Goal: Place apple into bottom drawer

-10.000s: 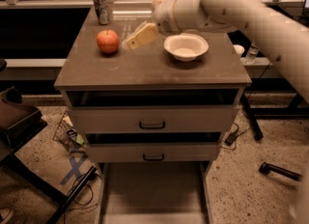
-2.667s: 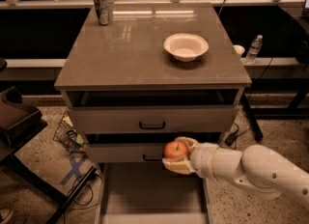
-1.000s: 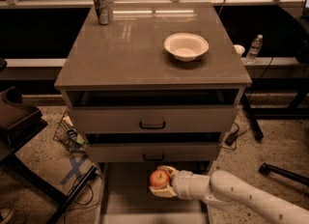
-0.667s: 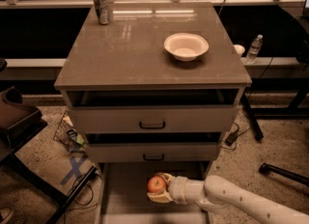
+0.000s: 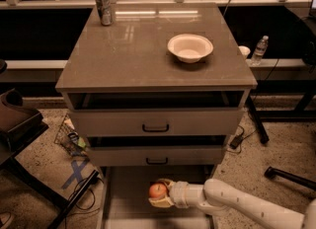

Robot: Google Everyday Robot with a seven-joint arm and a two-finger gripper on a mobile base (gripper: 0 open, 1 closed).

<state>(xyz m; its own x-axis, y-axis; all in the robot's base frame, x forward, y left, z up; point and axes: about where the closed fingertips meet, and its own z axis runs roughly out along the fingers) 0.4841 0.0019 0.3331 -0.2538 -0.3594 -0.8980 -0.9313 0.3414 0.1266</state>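
My gripper should release the apple on the bottom drawer's inside [image 5: 154, 206], lined up with the handles of the drawers above it.
The red-orange apple [image 5: 158, 190] is held in my gripper [image 5: 160, 195], low at the bottom middle of the camera view. My white arm [image 5: 237, 206] reaches in from the lower right. The gripper is shut on the apple and holds it over the pulled-out bottom drawer [image 5: 129, 188], a pale-grey shallow tray below the two upper grey drawer fronts. I cannot tell whether the apple touches the drawer floor.
A white bowl [image 5: 190, 48] and a metal can [image 5: 103, 6] stand on the cabinet top [image 5: 133, 50]. The two upper drawers [image 5: 155, 123] stick out slightly. A dark chair [image 5: 19, 129] and cables [image 5: 74, 144] are left on the floor; a water bottle [image 5: 259, 50] is at right.
My gripper carried the apple from the cabinet top down in front of the drawers. Over the last second it has held it low over the bottom drawer, moving only slightly.
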